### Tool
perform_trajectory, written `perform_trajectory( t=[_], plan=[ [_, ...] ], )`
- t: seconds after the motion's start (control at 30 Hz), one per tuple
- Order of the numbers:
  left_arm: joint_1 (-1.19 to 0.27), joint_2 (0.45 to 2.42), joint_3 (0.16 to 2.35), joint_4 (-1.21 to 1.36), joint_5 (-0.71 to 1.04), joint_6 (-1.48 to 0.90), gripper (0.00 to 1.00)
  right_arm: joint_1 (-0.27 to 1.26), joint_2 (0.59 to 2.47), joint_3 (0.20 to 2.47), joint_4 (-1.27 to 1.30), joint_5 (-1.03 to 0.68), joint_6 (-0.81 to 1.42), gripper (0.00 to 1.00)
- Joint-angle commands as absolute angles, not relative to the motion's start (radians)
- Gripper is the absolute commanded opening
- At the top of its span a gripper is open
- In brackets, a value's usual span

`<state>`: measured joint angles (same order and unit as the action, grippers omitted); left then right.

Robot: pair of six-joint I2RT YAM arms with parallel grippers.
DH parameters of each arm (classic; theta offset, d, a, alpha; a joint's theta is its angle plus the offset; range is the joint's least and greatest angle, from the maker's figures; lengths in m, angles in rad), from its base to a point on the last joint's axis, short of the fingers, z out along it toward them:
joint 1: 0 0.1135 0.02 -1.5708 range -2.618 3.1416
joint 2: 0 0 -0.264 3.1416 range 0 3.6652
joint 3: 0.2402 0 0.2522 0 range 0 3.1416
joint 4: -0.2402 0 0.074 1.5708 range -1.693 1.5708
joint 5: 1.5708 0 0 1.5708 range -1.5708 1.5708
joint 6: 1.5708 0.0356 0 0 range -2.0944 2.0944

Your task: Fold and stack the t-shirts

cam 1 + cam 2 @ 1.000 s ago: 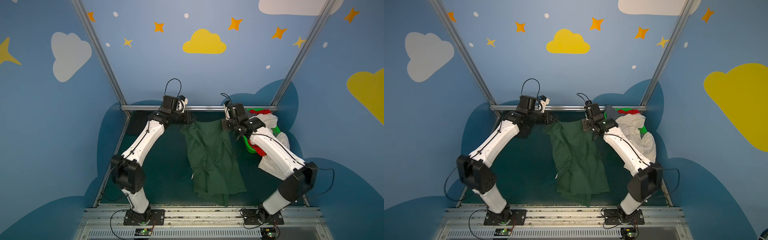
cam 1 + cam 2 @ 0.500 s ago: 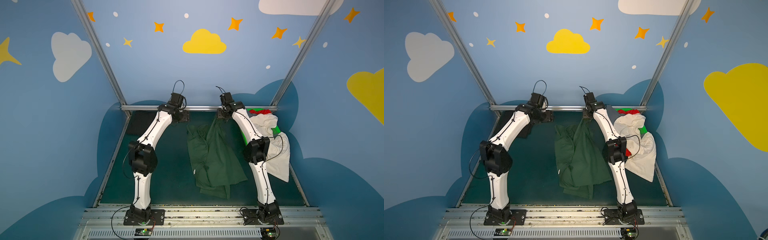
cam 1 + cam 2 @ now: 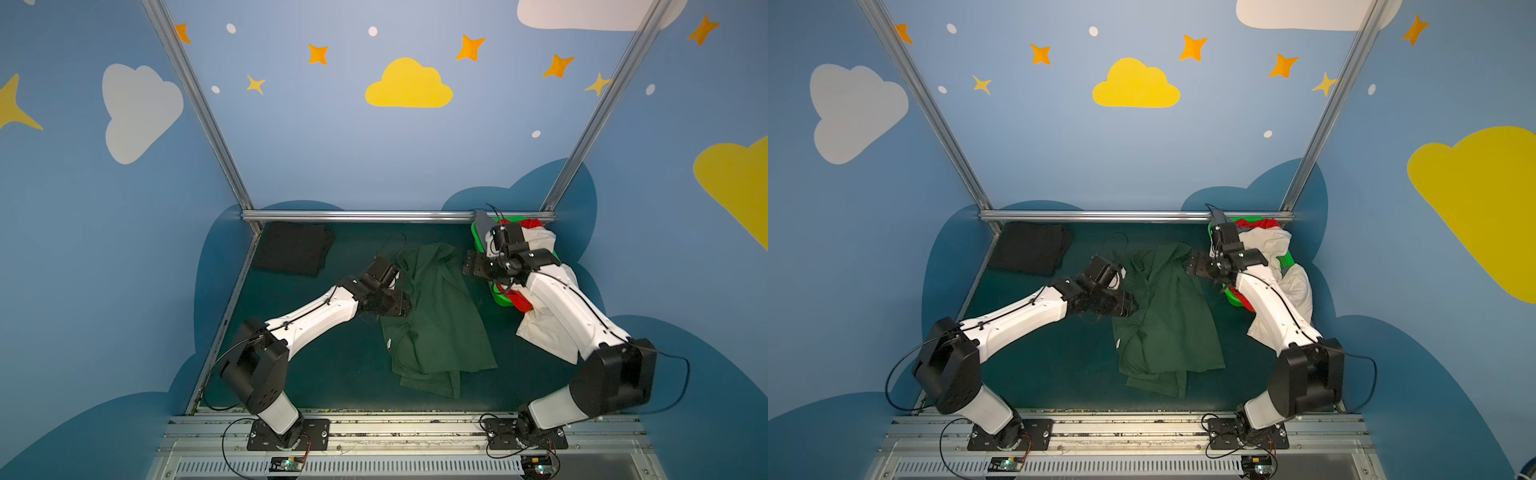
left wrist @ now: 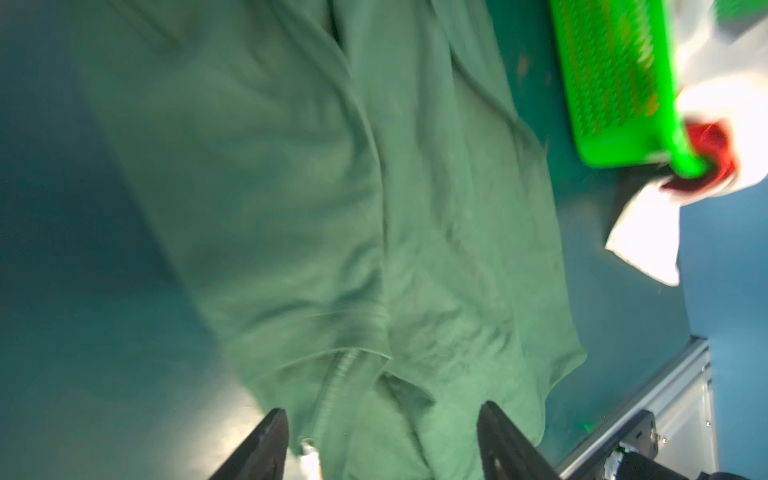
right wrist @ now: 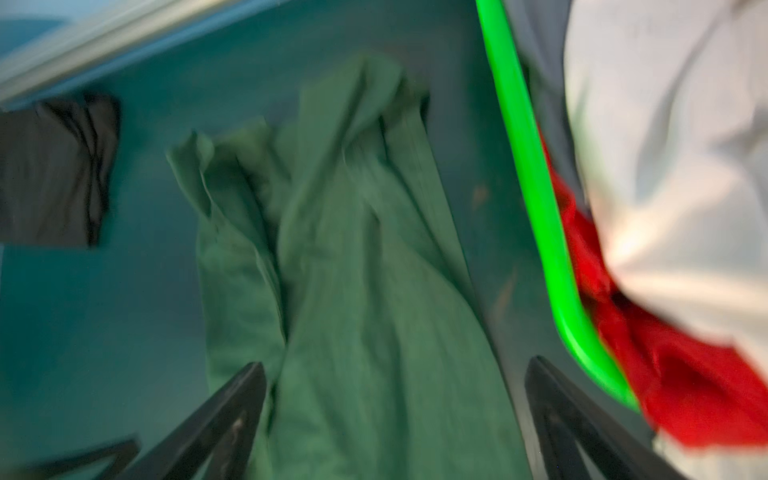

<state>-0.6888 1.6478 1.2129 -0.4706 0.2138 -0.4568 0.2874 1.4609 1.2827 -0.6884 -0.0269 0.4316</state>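
Observation:
The dark green t-shirt is folded over lengthwise, so I need to grab its upper layer at the fold (image 4: 379,332) with my left gripper and spread it toward the black t-shirt.
The dark green t-shirt (image 3: 436,320) (image 3: 1163,320) lies crumpled lengthwise in the middle of the table. My left gripper (image 3: 405,309) (image 4: 382,419) hovers open over its left edge, with a hemmed fold of cloth between the spread fingers (image 4: 270,440) and nothing gripped. My right gripper (image 3: 467,266) (image 5: 392,370) stands open above the shirt's far right part, also empty. A folded black t-shirt (image 3: 293,253) (image 5: 50,174) rests at the back left corner. A cream-white t-shirt (image 3: 540,245) (image 5: 665,166) and a red t-shirt (image 3: 521,301) (image 5: 685,374) spill over the basket.
A bright green mesh basket (image 3: 500,297) (image 4: 602,83) stands at the back right, close beside the right gripper. A grey cloth (image 3: 482,224) sticks up at its far corner. A metal rail (image 3: 374,216) bounds the table's back edge, and blue walls enclose the sides.
Both grippers have opened and let go of the green t-shirt's far edge. The left arm has drawn back from the rear rail toward the middle, and the right arm has moved right toward the basket. The shirt now lies slack on the table.

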Motion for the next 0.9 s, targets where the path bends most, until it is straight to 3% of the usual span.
perform_trajectory(
  t=[0.0, 0.2, 0.27, 0.43, 0.5, 0.53, 0.57, 0.6, 0.87],
  plan=[
    [-0.735, 1.736, 1.241, -0.459, 0.159, -0.535, 0.69, 0.283, 1.360, 1.056, -0.658, -0.102, 0.497, 0.95],
    [-0.765, 1.838, 1.304, -0.530, 0.063, -0.542, 0.74, 0.280, 1.230, 0.770, -0.562, -0.184, 0.533, 0.95],
    [-0.761, 1.859, 1.317, -0.546, 0.045, -0.535, 0.68, 0.278, 1.248, 0.742, -0.566, -0.168, 0.536, 0.95],
    [-0.756, 1.888, 1.315, -0.561, -0.005, -0.553, 0.40, 0.268, 1.339, 0.722, -0.544, -0.157, 0.533, 0.95],
    [-0.736, 1.894, 1.304, -0.565, -0.014, -0.584, 0.15, 0.257, 1.395, 0.706, -0.500, -0.194, 0.546, 0.95],
    [-0.727, 1.896, 1.294, -0.555, 0.001, -0.587, 0.10, 0.255, 1.419, 0.706, -0.486, -0.212, 0.546, 0.95],
    [-0.719, 1.894, 1.281, -0.535, 0.026, -0.586, 0.13, 0.254, 1.447, 0.708, -0.477, -0.216, 0.549, 0.95],
    [-0.714, 1.894, 1.270, -0.515, 0.048, -0.587, 0.23, 0.254, 1.469, 0.713, -0.473, -0.216, 0.550, 0.94],
    [-0.712, 1.870, 1.257, -0.497, 0.077, -0.572, 0.23, 0.253, 1.500, 0.714, -0.449, -0.227, 0.560, 0.94]
  ],
)
